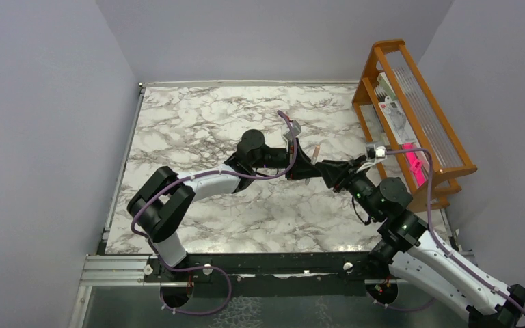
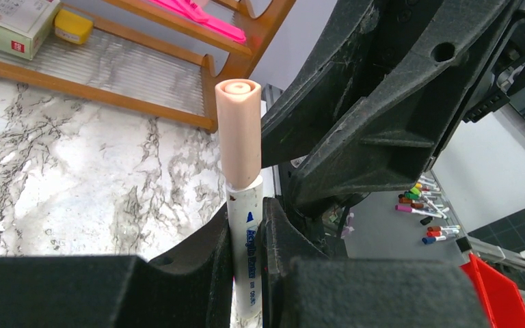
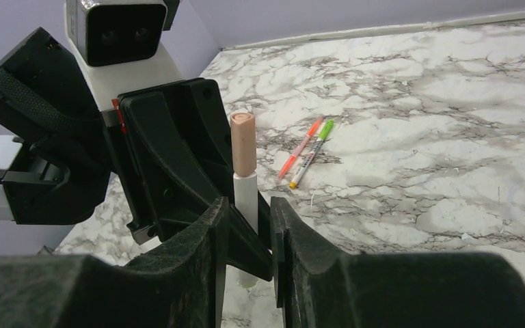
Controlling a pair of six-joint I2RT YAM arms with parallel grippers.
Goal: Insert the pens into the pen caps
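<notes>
Next, my right gripper raises its fingers and closes on the cap's top (image 3: 243, 123), since they are down by the whitish pen's body, below the tan pen cap.
A whitish pen (image 2: 246, 239) stands upright in my left gripper (image 2: 246, 263), which is shut on its barrel. A tan pen cap (image 2: 239, 133) sits on the pen's upper end. In the right wrist view the same pen (image 3: 247, 195) and cap (image 3: 243, 143) rise just beyond my right gripper (image 3: 248, 236), whose jaws stand apart with a gap on each side of the barrel. From above, both grippers (image 1: 299, 160) (image 1: 329, 169) meet over the table's middle right. Two more pens lie on the marble: an orange-red one (image 3: 301, 147) and a white one with a green cap (image 3: 312, 154).
An orange wooden rack (image 1: 410, 113) with a box and pink items stands at the table's right edge. The left gripper's black fingers (image 3: 171, 171) fill the space right before my right jaws. Several loose markers (image 2: 424, 205) and a red bin (image 2: 495, 294) lie off the table.
</notes>
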